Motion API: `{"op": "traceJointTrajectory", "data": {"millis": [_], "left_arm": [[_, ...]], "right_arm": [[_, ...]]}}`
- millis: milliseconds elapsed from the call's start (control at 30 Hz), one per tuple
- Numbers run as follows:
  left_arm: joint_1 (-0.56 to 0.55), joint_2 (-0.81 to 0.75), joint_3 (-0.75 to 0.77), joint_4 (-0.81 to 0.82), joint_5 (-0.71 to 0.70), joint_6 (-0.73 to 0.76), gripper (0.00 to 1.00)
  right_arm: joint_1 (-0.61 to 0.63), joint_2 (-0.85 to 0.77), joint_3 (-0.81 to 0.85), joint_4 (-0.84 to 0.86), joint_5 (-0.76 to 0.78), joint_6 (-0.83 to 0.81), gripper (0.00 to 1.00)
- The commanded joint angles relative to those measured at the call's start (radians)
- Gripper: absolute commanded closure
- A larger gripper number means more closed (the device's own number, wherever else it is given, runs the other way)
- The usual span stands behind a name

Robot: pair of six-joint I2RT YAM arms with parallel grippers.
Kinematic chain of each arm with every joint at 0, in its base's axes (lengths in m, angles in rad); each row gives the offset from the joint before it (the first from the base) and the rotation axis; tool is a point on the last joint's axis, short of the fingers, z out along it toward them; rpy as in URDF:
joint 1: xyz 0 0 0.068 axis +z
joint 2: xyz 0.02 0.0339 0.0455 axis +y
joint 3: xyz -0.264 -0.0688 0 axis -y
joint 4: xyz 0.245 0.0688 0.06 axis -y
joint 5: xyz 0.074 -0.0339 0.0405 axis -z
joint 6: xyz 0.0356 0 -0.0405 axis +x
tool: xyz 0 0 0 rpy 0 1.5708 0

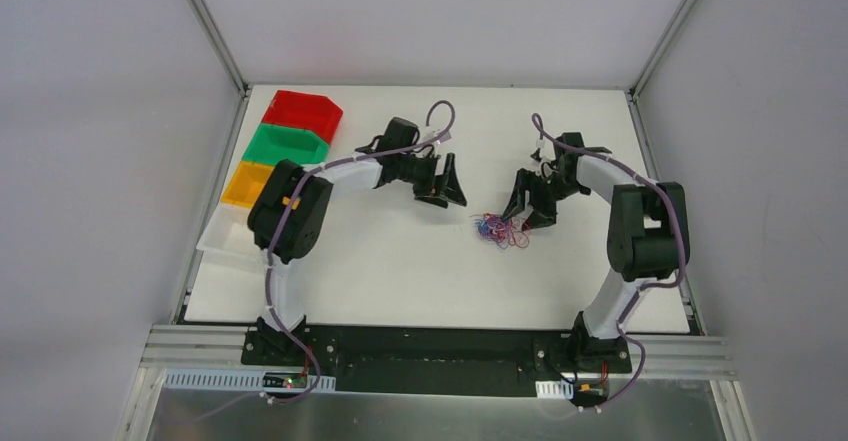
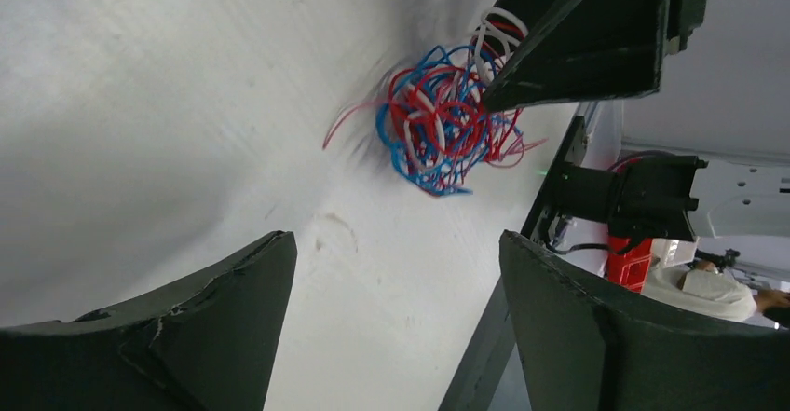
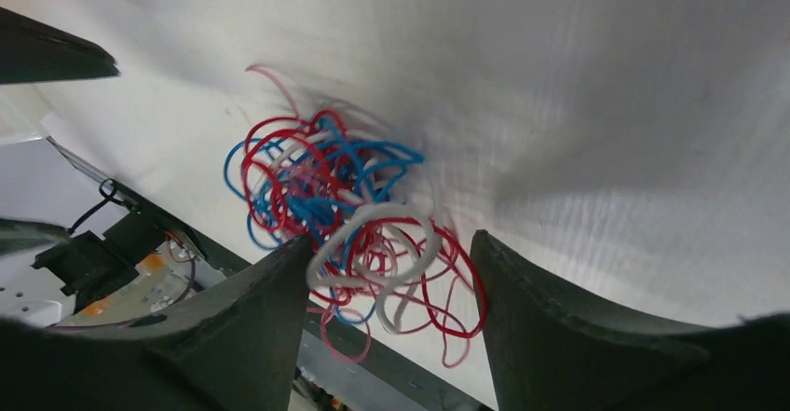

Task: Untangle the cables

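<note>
Next, my left gripper closes on the side of the tangle point(image 1: 481, 227) point(image 2: 435, 181) that is across from the fingers of my right gripper.
The cables point(image 1: 499, 229) are one small tangle of thin red, blue and white wires lying on the white table, right of centre. In the right wrist view the tangle point(image 3: 345, 215) reaches between my right gripper's fingers. My right gripper point(image 1: 526, 211) is open, just right of the tangle, with wire loops between its jaws point(image 3: 391, 271). My left gripper point(image 1: 447, 193) is open and empty, a short way left of the tangle. In the left wrist view the tangle point(image 2: 438, 122) lies ahead, with a right gripper finger point(image 2: 578, 47) touching its far side.
Red point(image 1: 302, 113), green point(image 1: 286, 144) and yellow point(image 1: 248, 183) bins stand in a row at the table's back left, with a white tray point(image 1: 222, 236) in front of them. Grey walls enclose the table on three sides.
</note>
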Motion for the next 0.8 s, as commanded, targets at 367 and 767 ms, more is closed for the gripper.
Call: {"op": "traceJointTrajectory", "data": {"millis": [367, 767], "left_arm": [[-0.175, 0.129, 0.044, 0.302, 0.079, -0.237, 0.9], [-0.158, -0.297, -0.003, 0.034, 0.156, 0.023, 1.0]], "right_arm": [[0.033, -0.002, -0.039, 0.082, -0.088, 0.03, 0.65], [-0.005, 0.007, -0.03, 0.032, 0.311, -0.199, 1.0]]}}
